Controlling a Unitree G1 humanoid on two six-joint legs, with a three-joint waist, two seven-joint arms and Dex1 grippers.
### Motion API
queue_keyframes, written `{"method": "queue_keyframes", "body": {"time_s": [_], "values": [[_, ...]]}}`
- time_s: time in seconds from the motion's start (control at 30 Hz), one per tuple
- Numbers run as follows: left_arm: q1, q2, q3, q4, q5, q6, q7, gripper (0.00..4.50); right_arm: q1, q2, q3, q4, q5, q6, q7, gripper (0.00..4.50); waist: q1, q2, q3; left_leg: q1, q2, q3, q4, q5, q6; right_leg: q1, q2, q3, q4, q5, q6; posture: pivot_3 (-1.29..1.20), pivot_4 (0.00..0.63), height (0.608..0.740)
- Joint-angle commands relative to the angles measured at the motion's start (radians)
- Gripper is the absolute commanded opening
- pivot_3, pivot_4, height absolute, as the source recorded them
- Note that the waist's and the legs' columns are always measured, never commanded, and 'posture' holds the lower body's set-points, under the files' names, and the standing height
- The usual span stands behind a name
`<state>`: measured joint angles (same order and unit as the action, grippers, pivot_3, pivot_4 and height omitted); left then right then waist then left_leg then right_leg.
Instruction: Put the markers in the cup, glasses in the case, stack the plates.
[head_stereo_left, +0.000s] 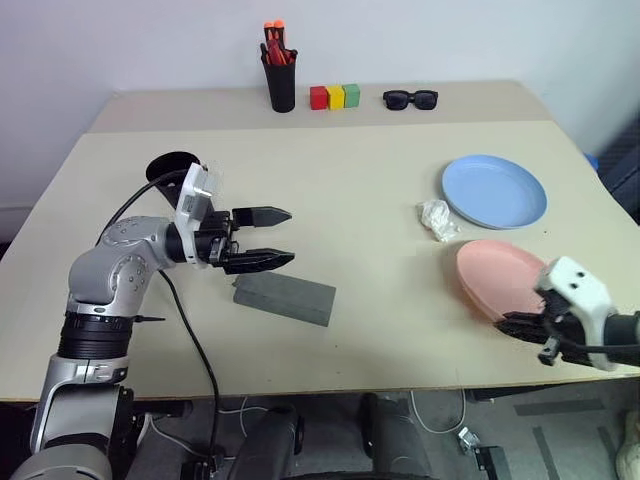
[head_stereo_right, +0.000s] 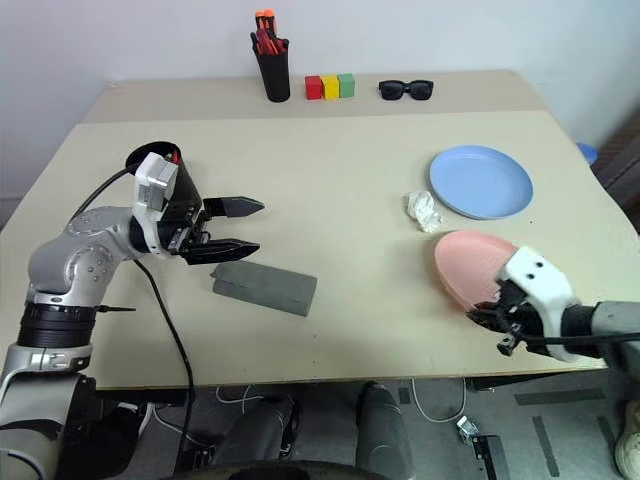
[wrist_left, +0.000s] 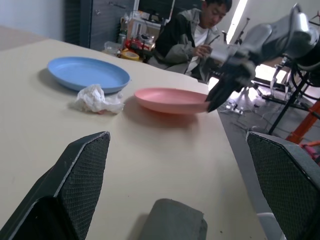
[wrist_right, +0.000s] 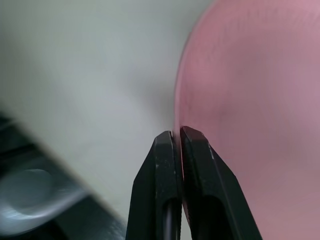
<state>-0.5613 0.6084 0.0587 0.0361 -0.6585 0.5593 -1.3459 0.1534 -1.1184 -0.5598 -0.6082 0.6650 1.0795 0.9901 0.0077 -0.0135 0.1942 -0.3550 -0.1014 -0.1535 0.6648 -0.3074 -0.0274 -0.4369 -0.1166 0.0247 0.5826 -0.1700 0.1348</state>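
Observation:
My right gripper is going to let go of the pink plate on the middle of the light blue plate (head_stereo_left: 493, 189), behind the crumpled wrapper.
My right gripper (head_stereo_left: 503, 322) is shut on the near rim of the pink plate (head_stereo_left: 495, 275) at the table's front right; the right wrist view shows both fingers (wrist_right: 160, 165) pinching that rim. Just beyond lies the light blue plate (head_stereo_left: 494, 190), flat on the table. At the left, my left gripper (head_stereo_left: 290, 236) hangs open and level above the closed grey case (head_stereo_left: 284, 297), with nothing between its fingers. Behind that arm stands the black cup (head_stereo_right: 150, 158), a spot of red at its rim. The glasses are in view.
A crumpled white wrapper (head_stereo_left: 437, 218) lies just left of the two plates. At the back stand a black pen holder (head_stereo_left: 281, 80) with orange-red pens, three coloured blocks (head_stereo_left: 334, 96) and black sunglasses (head_stereo_left: 410, 98). A person (wrist_left: 200, 30) sits beyond the table's right side.

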Motion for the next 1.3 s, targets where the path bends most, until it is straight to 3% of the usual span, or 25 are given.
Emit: {"method": "queue_keyframes", "body": {"time_s": [0.03,0.23,0.37,0.53,0.73,0.83,0.93,1.07,1.17,1.3], "values": [[-0.007,-0.003,0.02,-0.011,-0.009,-0.021,0.01,4.5,-0.163,-0.031,-0.036,0.067,0.08,-0.003,0.001,0.03,-0.001,0.0,0.0,0.0,0.001,0.001,0.0,0.0,0.0,0.0,0.0,0.0,0.0,0.001,0.0,0.0,0.15,0.74],[-0.005,-0.013,0.028,-0.025,-0.014,-0.028,0.035,4.5,-0.417,-0.076,0.144,0.298,-0.108,-0.286,-0.037,0.03,0.004,0.0,0.0,-0.001,0.001,0.003,0.0,0.0,0.0,-0.001,0.0,0.0,-0.002,0.001,0.0,0.0,0.15,0.74],[0.005,-0.014,0.038,-0.06,-0.026,-0.013,0.069,4.5,-0.611,-0.022,0.347,0.515,-0.292,-0.504,-0.086,0.03,-0.001,0.0,0.0,-0.002,0.001,0.005,0.0,0.0,0.001,-0.003,-0.001,0.0,-0.002,0.002,0.0,0.0,0.15,0.74],[0.017,-0.056,0.033,-0.099,-0.018,-0.04,0.13,4.5,-0.828,0.165,0.618,0.873,-0.574,-0.789,-0.182,0.03,-0.021,0.0,0.0,-0.001,0.002,0.008,-0.001,0.0,0.0,-0.004,-0.001,0.001,-0.001,0.003,-0.001,0.0,0.15,0.74],[0.061,-0.075,0.048,-0.163,-0.031,-0.041,0.185,4.5,-0.989,0.31,0.708,1.256,-0.701,-0.98,-0.216,0.03,-0.024,0.002,0.001,-0.003,0.002,0.01,-0.002,0.003,-0.005,-0.008,-0.001,0.002,-0.001,0.003,-0.001,0.0,0.15,0.74],[0.079,-0.061,0.071,-0.187,-0.049,-0.023,0.209,4.5,-1.053,0.331,0.709,1.376,-0.729,-1.02,-0.222,0.99,-0.023,0.002,0.001,-0.003,0.002,0.01,-0.002,0.003,-0.005,-0.008,-0.001,0.002,-0.002,0.003,-0.001,0.0,0.15,0.74],[0.1,-0.049,0.08,-0.206,-0.061,-0.015,0.221,4.5,-1.093,0.348,0.68,1.391,-0.699,-0.992,-0.198,2.51,-0.024,0.002,0.001,-0.003,0.002,0.01,-0.002,0.003,-0.005,-0.007,0.0,0.002,-0.002,0.003,-0.001,0.0,0.15,0.74],[0.113,-0.047,0.084,-0.214,-0.078,-0.003,0.241,4.5,-1.122,0.401,0.544,1.285,-0.531,-0.746,-0.162,4.46,-0.023,0.002,0.001,-0.002,0.003,0.01,-0.002,0.001,-0.003,-0.007,0.0,0.002,-0.001,0.003,-0.002,0.0,0.15,0.74],[0.113,-0.05,0.078,-0.211,-0.082,-0.006,0.242,4.5,-1.102,0.447,0.456,1.127,-0.404,-0.557,-0.166,4.46,-0.025,0.002,0.001,-0.002,0.003,0.01,-0.002,0.001,-0.001,-0.007,0.0,0.002,-0.001,0.004,-0.002,0.0,0.15,0.74],[0.099,-0.053,0.07,-0.196,-0.082,-0.012,0.237,4.5,-1.001,0.477,0.485,0.975,-0.414,-0.528,-0.189,4.46,-0.022,0.001,0.001,-0.002,0.003,0.009,-0.002,0.0,-0.001,-0.007,0.001,0.002,-0.001,0.004,-0.002,0.0,0.15,0.74]]}}
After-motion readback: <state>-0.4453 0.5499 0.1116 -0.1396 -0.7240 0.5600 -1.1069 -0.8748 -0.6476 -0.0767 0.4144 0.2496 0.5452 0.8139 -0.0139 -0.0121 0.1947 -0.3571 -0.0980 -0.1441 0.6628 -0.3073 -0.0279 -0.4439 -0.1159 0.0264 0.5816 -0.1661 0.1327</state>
